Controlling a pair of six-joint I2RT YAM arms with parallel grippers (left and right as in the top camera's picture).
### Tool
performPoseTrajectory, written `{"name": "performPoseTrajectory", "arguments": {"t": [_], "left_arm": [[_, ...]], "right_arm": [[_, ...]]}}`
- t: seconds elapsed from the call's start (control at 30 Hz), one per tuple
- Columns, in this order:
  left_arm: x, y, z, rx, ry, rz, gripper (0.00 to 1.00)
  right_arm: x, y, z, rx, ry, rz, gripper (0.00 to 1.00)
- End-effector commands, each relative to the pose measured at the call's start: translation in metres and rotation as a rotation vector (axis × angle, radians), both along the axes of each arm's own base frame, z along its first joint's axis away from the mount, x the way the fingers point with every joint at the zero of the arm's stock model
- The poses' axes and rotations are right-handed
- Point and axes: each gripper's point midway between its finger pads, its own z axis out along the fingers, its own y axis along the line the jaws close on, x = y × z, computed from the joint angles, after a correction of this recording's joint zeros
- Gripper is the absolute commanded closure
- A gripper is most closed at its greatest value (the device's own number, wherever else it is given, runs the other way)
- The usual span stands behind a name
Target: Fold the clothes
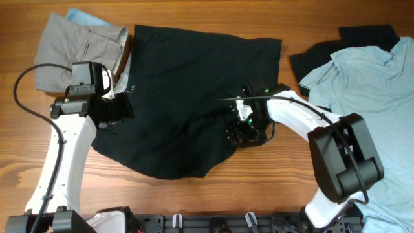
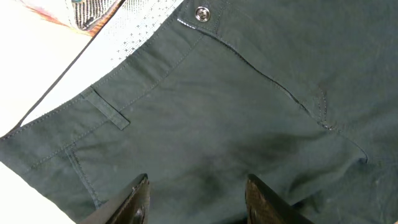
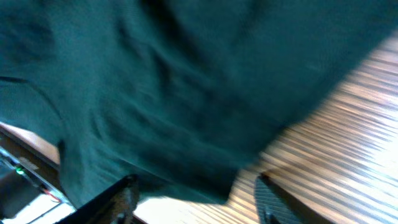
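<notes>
The shorts' near leg angles inward, short of the far leg, so I should use my right gripper to take its hem [image 1: 223, 160] and pull it out toward the polo shirt.
Dark green shorts [image 1: 187, 97] lie spread across the table's middle. My left gripper [image 1: 119, 109] is open at the shorts' left edge, by the waistband. In the left wrist view its fingers [image 2: 198, 198] hover over the cloth [image 2: 249, 112] near a belt loop and a metal button [image 2: 202, 12]. My right gripper [image 1: 248, 129] is open at the shorts' right lower hem. In the right wrist view its fingers [image 3: 196, 196] straddle the hem's edge [image 3: 205, 180] just above the wood; the view is blurred.
Folded beige trousers [image 1: 74, 48] with a brown belt lie at the back left, over a pale blue item. A light blue polo shirt [image 1: 375, 90] lies at the right on a black garment [image 1: 365, 35]. Bare wood table [image 1: 272, 188] shows in front.
</notes>
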Motion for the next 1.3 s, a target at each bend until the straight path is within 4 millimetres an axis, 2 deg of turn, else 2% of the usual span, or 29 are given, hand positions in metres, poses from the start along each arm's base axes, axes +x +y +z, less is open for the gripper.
{"name": "performPoseTrajectory", "arguments": {"t": [0.0, 0.07, 0.1, 0.13, 0.23, 0.27, 0.33, 0.43, 0.53, 0.6, 0.63, 0.67, 0.7, 0.73, 0.83, 0.9, 1.0, 1.17, 1.23, 1.27], "left_arm": [[0.000, 0.000, -0.005, 0.014, 0.013, -0.016, 0.51], [0.000, 0.000, -0.006, 0.013, 0.014, -0.016, 0.50], [0.000, 0.000, -0.006, 0.013, 0.014, -0.016, 0.50], [0.000, 0.000, -0.006, 0.013, 0.014, -0.016, 0.50], [0.000, 0.000, -0.005, 0.013, 0.013, -0.016, 0.49], [0.000, 0.000, -0.005, 0.013, 0.013, -0.016, 0.49], [0.000, 0.000, -0.005, 0.013, 0.012, -0.016, 0.48], [0.002, 0.001, -0.005, 0.014, 0.005, -0.016, 0.48], [0.003, 0.001, -0.004, 0.014, 0.001, -0.015, 0.47], [0.003, 0.001, -0.004, 0.014, 0.000, -0.015, 0.45], [0.003, 0.001, -0.004, 0.014, 0.000, -0.016, 0.44], [0.003, 0.001, -0.004, 0.014, 0.000, -0.016, 0.44], [0.003, 0.001, -0.004, 0.014, 0.001, -0.015, 0.43], [0.003, 0.001, -0.005, 0.014, 0.001, -0.016, 0.42], [0.003, 0.001, -0.004, 0.014, 0.001, -0.016, 0.35], [0.003, 0.001, -0.005, 0.014, 0.002, -0.016, 0.33], [0.003, 0.000, -0.006, 0.013, 0.006, -0.016, 0.33], [0.003, -0.001, -0.015, 0.003, 0.037, -0.019, 0.41], [0.006, -0.001, -0.022, 0.000, 0.047, -0.020, 0.54], [0.010, -0.001, -0.026, 0.000, 0.047, -0.020, 0.57]], "right_arm": [[-0.007, 0.011, -0.004, 0.016, 0.039, -0.045, 0.56], [-0.005, 0.014, -0.004, 0.018, 0.036, -0.057, 0.71], [-0.005, 0.014, -0.004, 0.018, 0.035, -0.057, 0.87], [-0.005, 0.013, -0.004, 0.014, 0.033, -0.056, 0.96], [0.001, -0.012, -0.004, -0.122, -0.001, -0.066, 0.96], [0.005, -0.026, 0.000, -0.194, -0.017, -0.073, 0.96], [0.013, -0.055, 0.017, -0.319, -0.055, -0.082, 0.96], [0.021, -0.092, 0.058, -0.466, -0.112, -0.103, 0.96], [0.022, -0.124, 0.086, -0.593, -0.143, -0.173, 0.96], [0.020, -0.144, 0.098, -0.670, -0.162, -0.225, 0.96], [0.018, -0.152, 0.101, -0.698, -0.164, -0.238, 0.79], [0.016, -0.157, 0.103, -0.711, -0.162, -0.244, 0.43], [0.015, -0.160, 0.104, -0.714, -0.155, -0.251, 0.21], [0.015, -0.162, 0.104, -0.714, -0.147, -0.259, 0.15], [0.015, -0.168, 0.103, -0.693, -0.121, -0.297, 0.06], [0.017, -0.167, 0.102, -0.667, -0.121, -0.303, 0.03], [0.023, -0.148, 0.099, -0.532, -0.134, -0.244, 0.05], [0.028, -0.130, 0.088, -0.428, -0.132, -0.239, 0.07], [0.028, -0.128, 0.083, -0.413, -0.129, -0.240, 0.07], [0.029, -0.126, 0.081, -0.405, -0.133, -0.241, 0.07]]}}
